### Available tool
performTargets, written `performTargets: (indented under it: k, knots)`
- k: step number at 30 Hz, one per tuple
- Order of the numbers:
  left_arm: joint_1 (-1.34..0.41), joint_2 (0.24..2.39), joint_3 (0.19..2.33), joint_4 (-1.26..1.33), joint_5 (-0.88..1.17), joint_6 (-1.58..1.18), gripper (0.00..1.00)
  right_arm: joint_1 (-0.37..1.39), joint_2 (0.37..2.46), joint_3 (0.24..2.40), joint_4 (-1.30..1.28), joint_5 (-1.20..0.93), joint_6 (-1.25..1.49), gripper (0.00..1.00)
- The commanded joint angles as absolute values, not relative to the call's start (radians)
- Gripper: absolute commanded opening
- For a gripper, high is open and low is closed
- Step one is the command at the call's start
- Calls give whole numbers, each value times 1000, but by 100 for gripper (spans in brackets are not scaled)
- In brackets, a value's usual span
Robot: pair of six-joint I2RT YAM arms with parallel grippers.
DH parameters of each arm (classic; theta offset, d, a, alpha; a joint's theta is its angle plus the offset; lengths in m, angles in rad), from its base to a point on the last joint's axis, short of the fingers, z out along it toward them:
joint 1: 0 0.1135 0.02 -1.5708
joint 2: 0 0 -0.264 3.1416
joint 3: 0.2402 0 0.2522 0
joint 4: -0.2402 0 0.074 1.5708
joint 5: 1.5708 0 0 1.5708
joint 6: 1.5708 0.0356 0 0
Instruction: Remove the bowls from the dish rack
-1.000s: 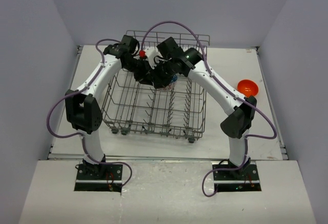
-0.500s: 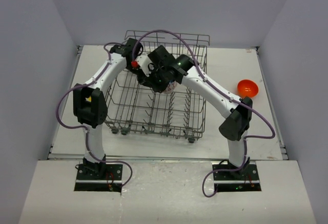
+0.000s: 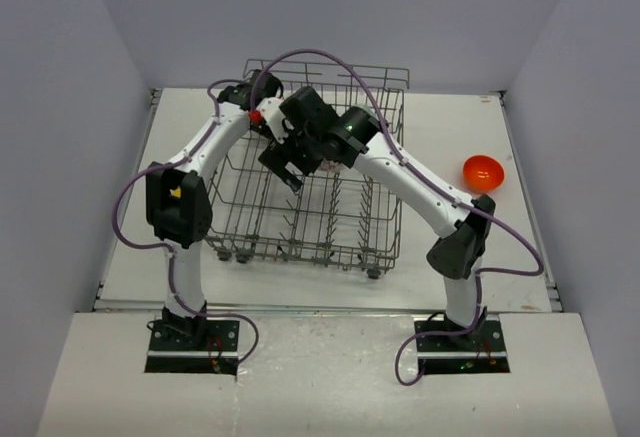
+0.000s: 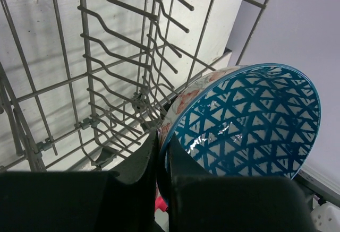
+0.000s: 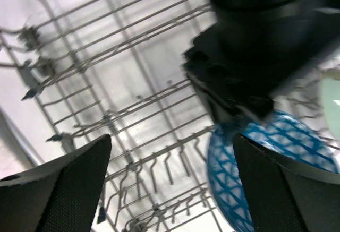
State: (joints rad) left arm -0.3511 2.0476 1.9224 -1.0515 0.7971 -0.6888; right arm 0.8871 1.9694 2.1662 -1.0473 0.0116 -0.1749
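Note:
My left gripper needs to let go of the patterned bowl in the yellow bowl (image 3: pixel 173 184), across the rack from the orange-red bowl.
A blue-and-white patterned bowl (image 4: pixel 249 120) hangs on edge over the dish rack (image 3: pixel 300 219). My left gripper (image 4: pixel 162 147) is shut on its rim, one finger inside and one outside. In the right wrist view the same bowl (image 5: pixel 265 163) sits at the lower right, under the dark body of the left gripper (image 5: pixel 255 41). My right gripper (image 5: pixel 172 181) stands wide open beside it, over the rack's tines (image 5: pixel 154 152), with nothing between its fingers (image 5: pixel 58 184). From above, the right gripper (image 3: pixel 283 165) is over the rack's middle. An orange-red bowl (image 3: pixel 483 170) lies on the table to the right.
The rack's tall wire sides (image 4: pixel 95 57) and upright tines surround both wrists. A pale mint green bowl's edge (image 5: pixel 332 99) shows at the right of the right wrist view. Both arms cross over the rack's far half. White tabletop (image 3: pixel 450 127) lies right of the rack.
The right gripper opened wide, let go of the patterned bowl and swung left. The left gripper closed on the bowl's rim and stayed over the rack's middle, shifting only slightly right.

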Motion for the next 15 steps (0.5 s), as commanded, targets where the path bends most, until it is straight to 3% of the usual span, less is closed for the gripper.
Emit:
performTargets:
  k: [1,7,15]
  knots:
    - [-357,1977,1967,-993,904,-730,0,882,1867,2269,-1014,178,-117,97]
    - [-337,1919,1930,-976,821,-721,0,813,1741,2224,-991,261,-68,99]
    - [-175,1758,1928,-1020,617,-663,0,623,1571,2068,-939,123,129,99]
